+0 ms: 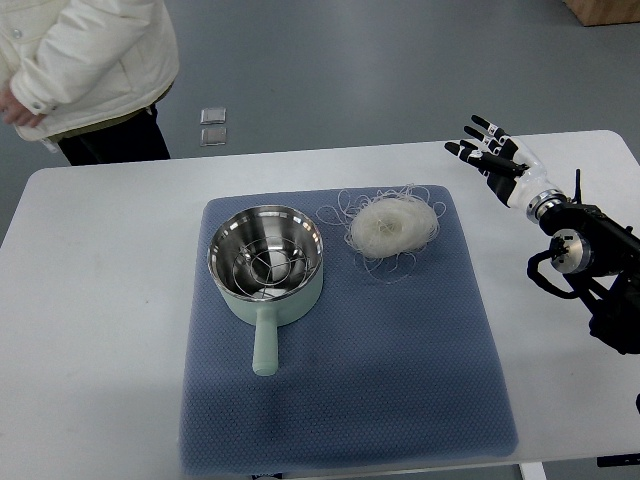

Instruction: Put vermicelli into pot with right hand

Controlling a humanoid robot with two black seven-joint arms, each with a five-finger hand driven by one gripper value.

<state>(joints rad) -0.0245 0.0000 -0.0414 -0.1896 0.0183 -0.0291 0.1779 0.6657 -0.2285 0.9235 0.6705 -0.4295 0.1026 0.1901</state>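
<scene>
The pieces around the edge of the vermicelli are loose, so my right gripper will close around the thick middle of the vermicelli [396,223].
A tangled white nest of vermicelli [392,226] lies on the blue mat [380,370], just right of the pot. The pot [266,262] is pale green with a shiny steel inside and a wire rack in it; its handle points toward the near edge. My right hand [488,150] hovers over the table's far right, well to the right of the vermicelli, fingers spread and holding nothing. Its arm comes in from the right edge. The left arm does not show.
The white table [90,300] carries the mat in its middle. A person in a white jacket [85,60] stands at the far left corner. Two small clear squares [213,126] lie on the floor beyond the table.
</scene>
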